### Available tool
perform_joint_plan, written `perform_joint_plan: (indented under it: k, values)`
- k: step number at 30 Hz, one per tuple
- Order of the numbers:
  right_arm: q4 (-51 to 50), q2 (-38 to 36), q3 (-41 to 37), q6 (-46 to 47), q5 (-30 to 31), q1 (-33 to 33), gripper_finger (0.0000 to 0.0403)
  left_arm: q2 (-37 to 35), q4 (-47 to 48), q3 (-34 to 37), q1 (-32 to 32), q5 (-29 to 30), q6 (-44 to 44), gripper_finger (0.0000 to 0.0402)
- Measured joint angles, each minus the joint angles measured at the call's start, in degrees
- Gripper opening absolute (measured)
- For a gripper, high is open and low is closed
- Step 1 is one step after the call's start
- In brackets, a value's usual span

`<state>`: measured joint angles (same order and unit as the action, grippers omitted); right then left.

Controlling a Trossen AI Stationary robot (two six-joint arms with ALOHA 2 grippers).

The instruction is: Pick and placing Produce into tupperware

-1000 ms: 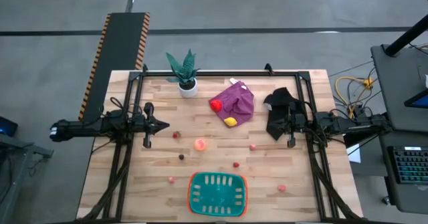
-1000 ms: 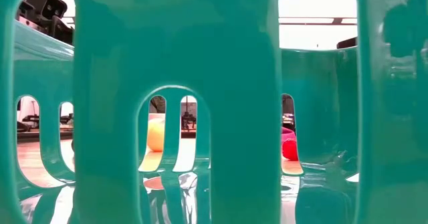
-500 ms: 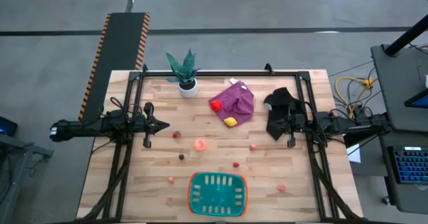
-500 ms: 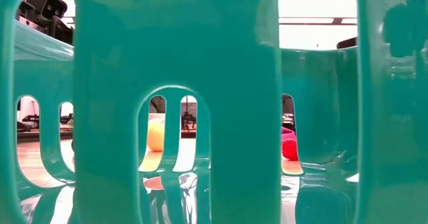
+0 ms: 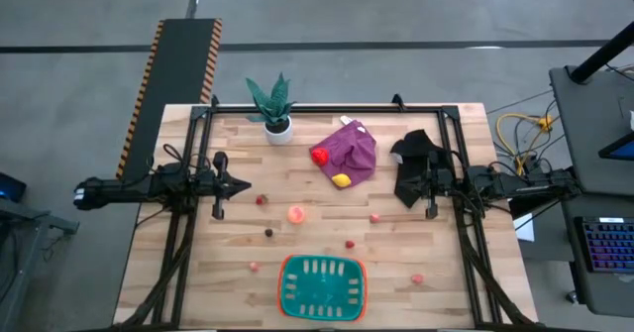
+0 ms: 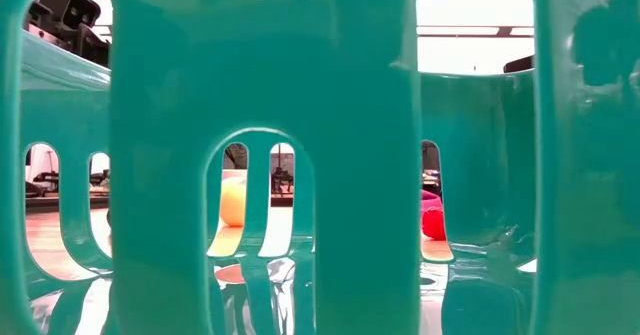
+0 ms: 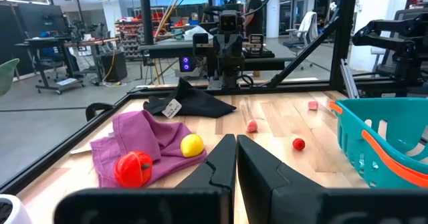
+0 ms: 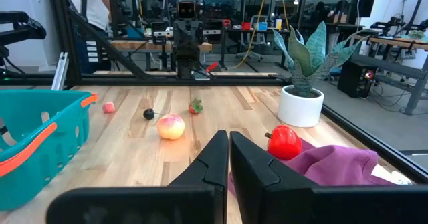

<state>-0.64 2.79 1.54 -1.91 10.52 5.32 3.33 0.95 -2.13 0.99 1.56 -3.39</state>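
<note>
I need to next close my right gripper around the middle of the tiny pink piece [image 5: 373,217] between the purple cloth and teal basket.
The teal basket [image 5: 283,284] with an orange-red rim stands near the table's near edge, and its slotted wall [image 6: 260,65] fills the low view. A red pepper [image 5: 320,156] and a yellow piece [image 5: 341,180] lie on the purple cloth [image 5: 355,149]. A peach [image 5: 296,213], a small red berry [image 5: 261,200], a dark round piece [image 5: 268,232] and several tiny pink and red pieces [image 5: 350,243] are scattered on the wood. My left gripper [image 5: 243,184] hovers shut at the table's left, its fingers [image 7: 235,160] pointing right. My right gripper [image 8: 229,156] is shut at the table's right, pointing left.
A potted plant [image 5: 274,109] in a white pot stands near the far edge. A black cloth [image 5: 411,164] lies under the right arm's front. A dark metal frame [image 5: 327,108] runs around the table. Bare wood lies between the two grippers and beside the basket.
</note>
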Motion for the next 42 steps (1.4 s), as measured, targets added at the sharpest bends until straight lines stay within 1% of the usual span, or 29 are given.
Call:
perform_joint_plan:
  k: [12,18,23,25,27,29,31,33,35,38,40,42]
  values:
    - [0.77,0.00,0.00,0.73,0.00,0.00,0.0009,-0.09,-0.08,0.01,0.00,0.27,0.10,0.0000]
    - [6.82,-0.02,0.02,8.16,0.00,0.00,0.0009,-0.07,-0.83,0.01,0.00,0.22,0.09,0.0000]
    - [7.12,0.00,0.02,11.06,0.00,0.01,0.0009,0.00,-1.14,0.00,0.00,0.09,0.00,0.0000]
    - [6.67,0.04,0.01,10.85,-0.43,0.00,0.0010,0.01,-2.33,0.00,0.02,1.19,-1.66,0.0000]
    - [6.69,0.04,0.00,9.83,-3.20,0.00,0.0018,0.22,-5.52,-0.01,0.02,3.65,-2.27,0.0000]
    - [6.84,0.04,0.02,9.87,-7.96,0.02,0.0039,0.24,-6.89,-0.04,0.04,3.86,-2.60,0.0004]
    - [6.93,0.35,0.02,10.44,-12.18,0.02,0.0071,0.35,-7.42,-0.04,0.03,3.93,-2.96,0.0017]
    - [6.81,0.79,0.04,10.87,-13.83,0.02,0.0113,0.53,-7.51,-0.04,0.04,4.31,-2.90,0.0038]
    - [6.84,1.83,0.45,10.92,-13.80,0.02,0.0158,0.76,-7.78,-0.04,0.03,5.13,-1.35,0.0062]
    - [6.76,3.61,2.21,9.81,-11.41,0.02,0.0215,1.20,-8.52,-0.04,0.04,6.66,-0.03,0.0098]
    - [6.80,5.16,4.61,8.87,-10.45,0.00,0.0239,1.25,-10.01,-0.02,0.04,7.16,0.00,0.0119]
    - [3.90,7.18,8.25,7.95,-10.47,0.14,0.0251,1.46,-12.02,-0.02,0.04,7.91,-0.33,0.0136]
